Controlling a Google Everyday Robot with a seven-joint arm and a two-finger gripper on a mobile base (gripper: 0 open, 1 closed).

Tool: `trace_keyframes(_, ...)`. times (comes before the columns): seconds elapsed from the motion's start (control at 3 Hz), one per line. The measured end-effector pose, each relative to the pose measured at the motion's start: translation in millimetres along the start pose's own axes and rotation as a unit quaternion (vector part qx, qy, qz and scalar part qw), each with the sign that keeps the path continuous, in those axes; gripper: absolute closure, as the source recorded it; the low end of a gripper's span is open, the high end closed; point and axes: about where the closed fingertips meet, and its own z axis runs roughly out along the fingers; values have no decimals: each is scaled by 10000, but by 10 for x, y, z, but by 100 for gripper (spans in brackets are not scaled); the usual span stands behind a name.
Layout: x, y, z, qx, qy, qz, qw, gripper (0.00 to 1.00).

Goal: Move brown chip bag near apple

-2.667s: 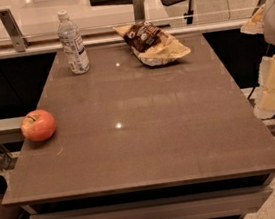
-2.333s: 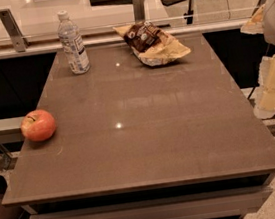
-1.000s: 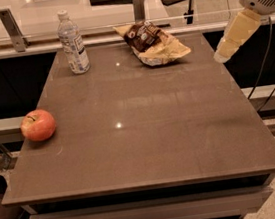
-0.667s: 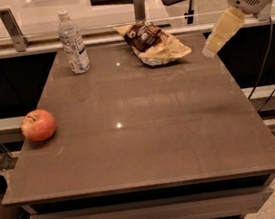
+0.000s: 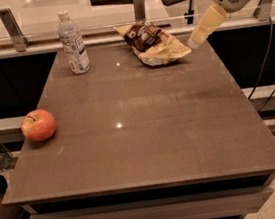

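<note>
Next, my gripper will go to the crinkled middle (image 5: 152, 45) of the brown chip bag and close there, between its two tan ends.
The brown chip bag (image 5: 152, 42) lies crinkled at the far edge of the brown table (image 5: 140, 131), right of centre, dark front up with tan edges. The red apple (image 5: 38, 125) sits at the table's left edge, far from the bag. My gripper (image 5: 195, 40) hangs from the white arm at the upper right. It is above the table's far right corner, just right of the bag, and is not touching it.
A clear water bottle (image 5: 73, 42) stands upright at the far left of the table. A glass partition with metal posts (image 5: 139, 5) runs behind the table. A black cable (image 5: 266, 54) hangs on the right.
My arm has swung from beside the table's right side away to the far side and leftward, so the gripper is now close beside the chip bag. The bag, apple and bottle have not moved.
</note>
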Motion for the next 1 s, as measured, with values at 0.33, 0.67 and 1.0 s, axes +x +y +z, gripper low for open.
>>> trace_keyframes(0.33,-188,-66,163,-13,-231,68,9997,0)
trace_keyframes(0.67,-192,-65,169,-16,-234,69,9997,0)
trace_keyframes(1.0,-320,-8,390,-125,-332,115,9993,0)
